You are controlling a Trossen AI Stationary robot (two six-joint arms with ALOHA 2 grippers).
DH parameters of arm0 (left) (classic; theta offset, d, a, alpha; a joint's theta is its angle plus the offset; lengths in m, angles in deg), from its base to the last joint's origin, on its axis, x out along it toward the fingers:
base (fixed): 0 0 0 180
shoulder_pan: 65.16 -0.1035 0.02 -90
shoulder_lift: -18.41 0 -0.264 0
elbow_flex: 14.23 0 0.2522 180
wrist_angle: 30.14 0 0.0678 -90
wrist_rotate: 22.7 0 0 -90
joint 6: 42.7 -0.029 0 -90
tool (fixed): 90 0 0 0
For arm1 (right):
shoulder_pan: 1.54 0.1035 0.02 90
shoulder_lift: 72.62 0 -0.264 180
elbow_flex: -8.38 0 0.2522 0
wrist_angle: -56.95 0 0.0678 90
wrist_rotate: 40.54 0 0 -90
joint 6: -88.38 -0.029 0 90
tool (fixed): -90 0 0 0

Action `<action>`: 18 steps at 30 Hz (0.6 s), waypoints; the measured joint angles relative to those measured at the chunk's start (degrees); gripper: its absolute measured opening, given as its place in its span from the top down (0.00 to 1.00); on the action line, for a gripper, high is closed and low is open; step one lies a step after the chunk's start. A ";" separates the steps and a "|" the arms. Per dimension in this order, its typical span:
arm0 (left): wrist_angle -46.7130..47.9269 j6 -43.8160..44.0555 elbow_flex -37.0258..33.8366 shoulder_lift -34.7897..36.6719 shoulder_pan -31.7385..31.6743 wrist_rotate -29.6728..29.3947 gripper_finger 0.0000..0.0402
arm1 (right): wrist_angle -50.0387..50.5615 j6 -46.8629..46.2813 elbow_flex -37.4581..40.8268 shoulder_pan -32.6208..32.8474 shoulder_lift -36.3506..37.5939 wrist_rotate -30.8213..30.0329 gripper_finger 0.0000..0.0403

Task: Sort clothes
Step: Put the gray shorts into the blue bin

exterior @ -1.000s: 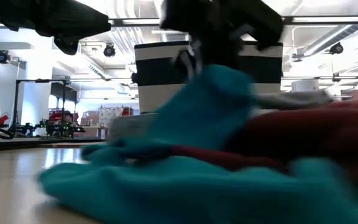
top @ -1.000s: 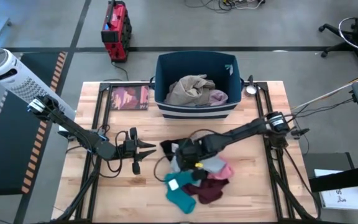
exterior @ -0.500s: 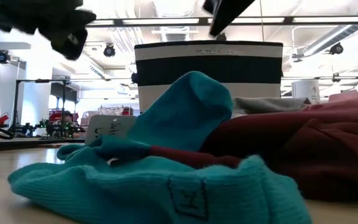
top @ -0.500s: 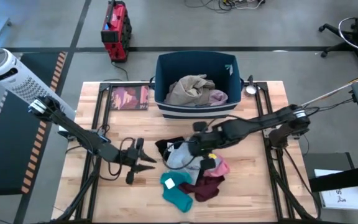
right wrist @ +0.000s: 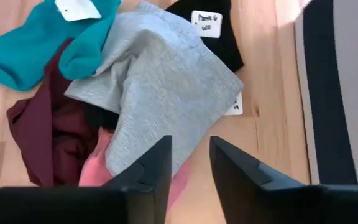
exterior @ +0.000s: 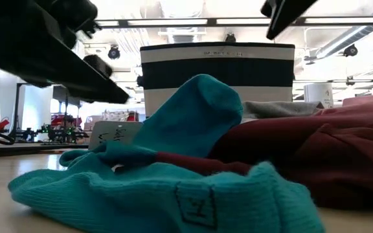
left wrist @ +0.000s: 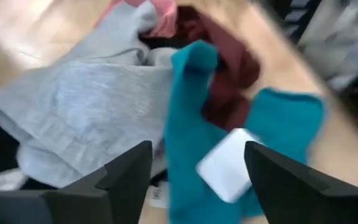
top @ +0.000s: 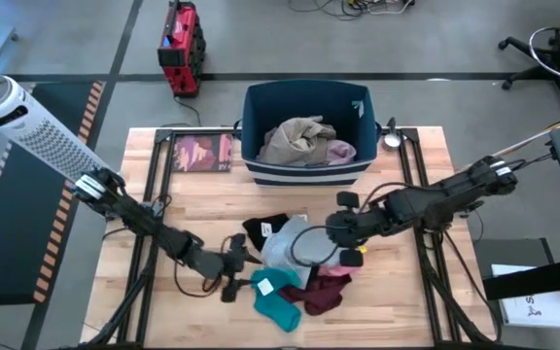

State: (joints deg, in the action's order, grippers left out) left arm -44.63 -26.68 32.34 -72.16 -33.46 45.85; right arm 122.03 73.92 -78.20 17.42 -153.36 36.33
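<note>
My left gripper is going to close on the side of the grey piece (top: 275, 247) (left wrist: 95, 134), between the black piece and the teal piece.
Loose clothes lie heaped on the wooden table (top: 192, 204): a black piece (top: 263, 228), a grey one (top: 285, 243), a teal one (top: 278, 297) with a white tag, a maroon one (top: 324, 292) and a pink one (top: 346, 262). The dark blue bin (top: 304, 97) at the far edge holds a beige garment (top: 295, 139) and a pale pink one (top: 340, 151). My left gripper (left wrist: 197, 155) stands open just left of the teal piece (left wrist: 188, 130), low over the table. My right gripper (right wrist: 190, 152) hovers open above the heap's right side, over the grey piece (right wrist: 160, 81).
A dark red mat (top: 202, 153) lies left of the bin and a small round metal thing (top: 392, 139) right of it. A white perforated cylinder (top: 22, 122) stands off the table's left edge. Bare wood shows near the left and right edges.
My right gripper has risen out of the heap and drawn back toward the table's right edge with nothing in it. My left gripper has dropped and moved right and nearer, up to the teal piece. The heap shifted and then settled.
</note>
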 joint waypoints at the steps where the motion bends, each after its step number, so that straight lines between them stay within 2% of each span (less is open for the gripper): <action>1: 2.92 -1.11 1.96 -1.15 -0.02 -1.99 0.38 | -1.06 -0.71 1.37 0.12 0.70 0.00 0.73; 5: 17.12 -4.71 10.12 -4.40 -0.39 -11.13 0.38 | -3.90 -2.31 5.62 0.28 2.42 0.01 0.67; 7: 21.78 -5.38 13.35 -5.47 -1.13 -12.42 0.40 | -4.55 -2.52 6.91 0.28 2.74 0.01 0.66; 11: 23.37 -8.26 17.30 -6.49 -3.62 -9.24 0.45 | -7.07 -2.47 9.24 0.28 2.72 0.02 0.64; 18: 21.95 -9.15 18.63 -6.47 -10.00 -1.28 0.55 | -9.82 -2.33 12.19 0.30 2.72 0.07 0.64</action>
State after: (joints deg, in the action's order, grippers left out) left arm -22.68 -35.83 50.97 -78.62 -43.47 44.57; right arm 112.21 71.58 -66.01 17.72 -150.64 36.40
